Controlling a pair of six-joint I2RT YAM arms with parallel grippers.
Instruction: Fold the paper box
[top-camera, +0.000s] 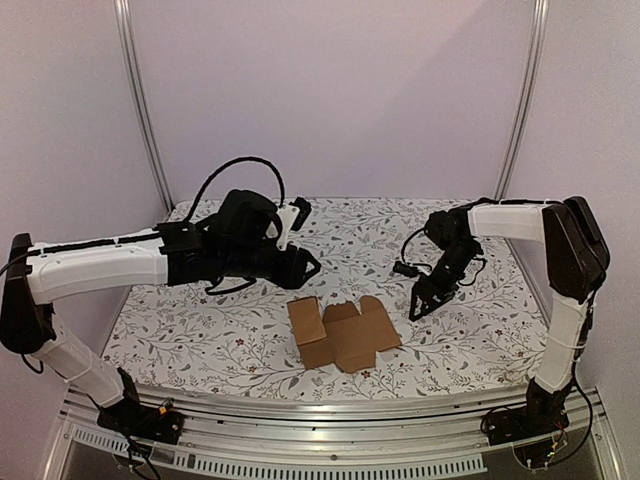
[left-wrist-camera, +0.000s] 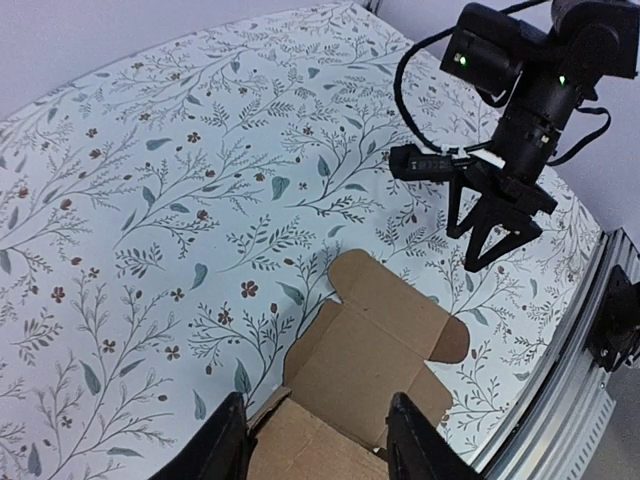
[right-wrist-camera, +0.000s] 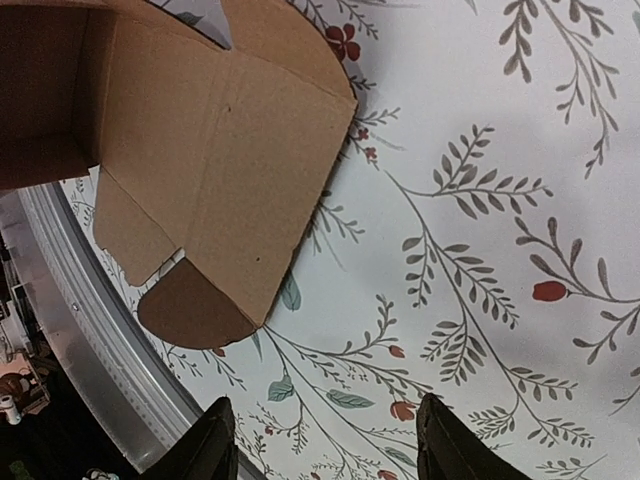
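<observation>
My left gripper will go next to the paper box's small far-side flap (top-camera: 341, 311) (left-wrist-camera: 312, 338), beside the rounded end flap, and close there.
The paper box (top-camera: 342, 333) is plain brown cardboard, partly folded, lying on the floral cloth near the front middle. Its left part stands up as walls and its right flaps lie flat. My left gripper (top-camera: 300, 243) hovers behind and left of it, open and empty; in the left wrist view its fingers (left-wrist-camera: 318, 450) frame the box (left-wrist-camera: 375, 350). My right gripper (top-camera: 421, 303) points down just right of the box, open and empty. The right wrist view shows the box's flat flap (right-wrist-camera: 215, 190) ahead of the fingers (right-wrist-camera: 325, 455).
The floral cloth (top-camera: 200, 320) covers the table. A metal rail (top-camera: 330, 415) runs along the near edge, close to the box. Upright frame posts (top-camera: 140, 100) stand at the back corners. The right arm (left-wrist-camera: 520, 110) shows in the left wrist view.
</observation>
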